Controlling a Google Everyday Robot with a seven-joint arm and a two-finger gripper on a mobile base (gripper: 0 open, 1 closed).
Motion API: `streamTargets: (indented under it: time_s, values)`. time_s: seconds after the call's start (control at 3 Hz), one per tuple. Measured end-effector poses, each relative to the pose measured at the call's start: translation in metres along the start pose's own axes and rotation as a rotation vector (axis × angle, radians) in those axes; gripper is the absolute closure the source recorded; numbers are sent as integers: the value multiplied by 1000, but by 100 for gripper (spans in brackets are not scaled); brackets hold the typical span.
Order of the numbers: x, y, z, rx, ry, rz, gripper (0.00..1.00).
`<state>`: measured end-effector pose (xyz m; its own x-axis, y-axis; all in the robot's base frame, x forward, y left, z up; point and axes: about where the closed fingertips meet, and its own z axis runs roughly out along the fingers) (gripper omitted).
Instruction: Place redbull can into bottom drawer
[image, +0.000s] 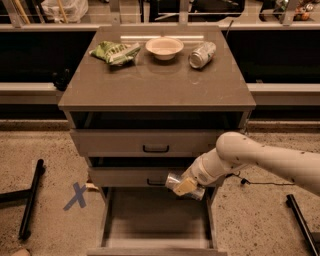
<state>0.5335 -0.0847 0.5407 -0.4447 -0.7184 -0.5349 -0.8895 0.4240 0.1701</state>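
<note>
The robot's gripper will release the redbull can around the middle of the open bottom drawer's grey bottom (165, 223).
My gripper (185, 187) comes in from the right on a white arm and is shut on the redbull can (174, 182), a slim silvery can held lying sideways. It hangs just in front of the middle drawer and above the right rear part of the open bottom drawer (155, 220). That drawer is pulled out and shows a flat grey floor. My gripper's tan pads (184, 186) cover only the middle of the can.
On the cabinet top (155, 82) lie a shorter silver can (202, 54) on its side, a white bowl (164, 47) and a green chip bag (114, 52). Two upper drawers with black handles (155, 148) are closed. Black metal legs (31, 197) stand on the floor at left and right.
</note>
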Motion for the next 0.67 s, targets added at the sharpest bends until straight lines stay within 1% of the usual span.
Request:
streamTargets:
  time_s: [0.33,0.67]
  values:
    - [36,-36,58,4,-9,18,100]
    - [39,-32,63,-7,-6,24,100]
